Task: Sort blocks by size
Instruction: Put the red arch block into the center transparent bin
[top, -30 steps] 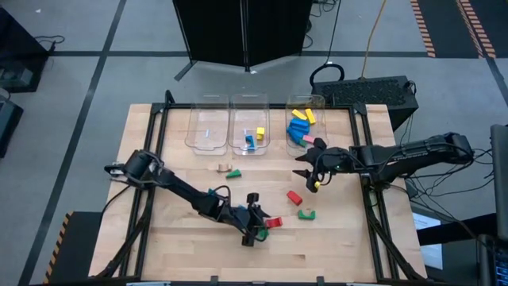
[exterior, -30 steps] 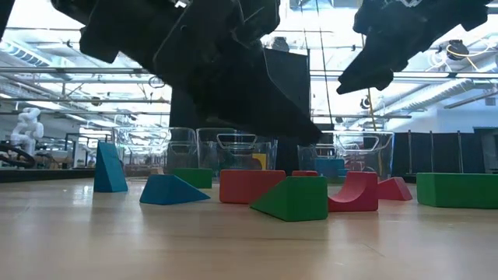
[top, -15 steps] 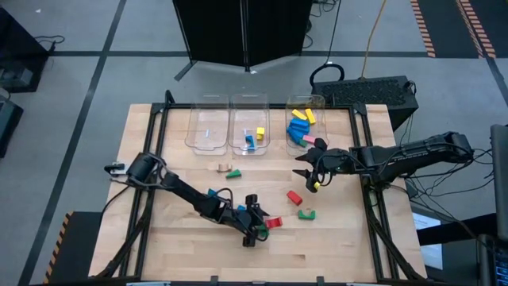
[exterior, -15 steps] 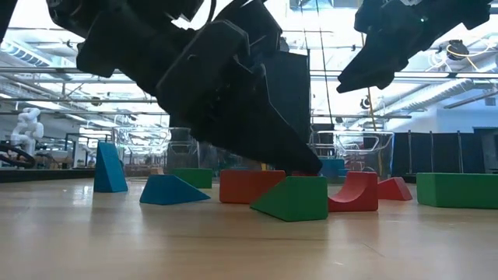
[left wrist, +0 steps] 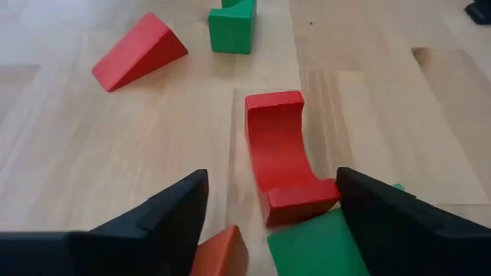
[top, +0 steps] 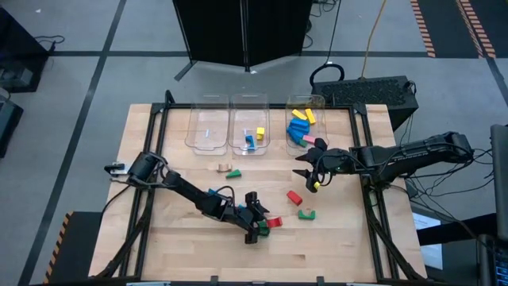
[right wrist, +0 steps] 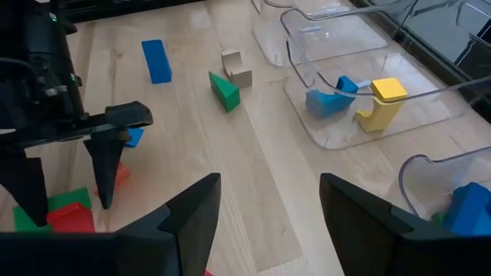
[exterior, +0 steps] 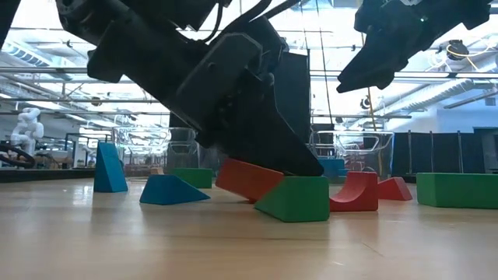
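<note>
The green wedge crowds the end of the red arched block, so next I push the green wedge away with my left gripper, then close it on the red arched block's sides (left wrist: 278,152).
My left gripper (left wrist: 272,175) is low over the table's near middle, open, around a cluster of blocks. Between its fingers lie a red arched block (left wrist: 278,153), a green wedge (left wrist: 318,245) and a red rectangular block (exterior: 247,179), which is tipped. My right gripper (top: 312,171) hangs open in the air right of centre, with nothing between its fingers (right wrist: 270,180). More blocks lie loose on the table: a red wedge (left wrist: 140,50), a green arch (left wrist: 232,29), a blue block (right wrist: 156,60), and a tan one (right wrist: 236,67) beside a green one (right wrist: 225,90). My left gripper comes in slanting down from the table's left, fingers open. In the low view one finger (exterior: 272,148) lies over the red rectangular block's lower end (exterior: 261,183) and reaches the green wedge's top (exterior: 311,180). The red block is tilted, one end raised. The finger hides the exact place of contact.
Three clear bins stand along the far edge: the left one (top: 206,127), the middle one (top: 248,129) with a blue and a yellow block, and the right one (top: 305,123) with several blocks. Bare wood lies along the near edge.
My left gripper has sunk a little onto the cluster and rolled slightly. The red rectangular block, flat on the table before, now stands tipped with one end raised. My right gripper has kept still.
</note>
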You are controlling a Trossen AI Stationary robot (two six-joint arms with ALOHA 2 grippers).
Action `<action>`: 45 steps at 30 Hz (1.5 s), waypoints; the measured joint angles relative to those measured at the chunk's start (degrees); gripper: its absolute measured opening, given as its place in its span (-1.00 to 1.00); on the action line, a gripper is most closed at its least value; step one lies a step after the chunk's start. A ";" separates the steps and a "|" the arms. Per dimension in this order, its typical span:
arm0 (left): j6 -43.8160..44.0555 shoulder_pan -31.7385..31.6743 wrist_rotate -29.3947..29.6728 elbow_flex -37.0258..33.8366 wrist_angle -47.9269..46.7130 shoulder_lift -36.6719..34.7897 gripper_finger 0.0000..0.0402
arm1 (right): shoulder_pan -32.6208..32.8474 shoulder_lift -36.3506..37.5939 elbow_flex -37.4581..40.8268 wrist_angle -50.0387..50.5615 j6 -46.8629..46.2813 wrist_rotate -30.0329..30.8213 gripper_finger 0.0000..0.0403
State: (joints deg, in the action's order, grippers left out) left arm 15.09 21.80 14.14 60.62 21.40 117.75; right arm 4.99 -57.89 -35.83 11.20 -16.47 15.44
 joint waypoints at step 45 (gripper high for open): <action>-13.61 -2.56 -2.58 -0.09 -5.17 0.00 0.44 | 0.00 0.02 -0.09 0.01 0.00 -0.33 0.04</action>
State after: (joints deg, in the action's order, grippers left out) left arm 1.49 19.24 11.56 60.53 16.23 117.75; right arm 4.99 -57.87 -35.92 11.21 -16.47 15.11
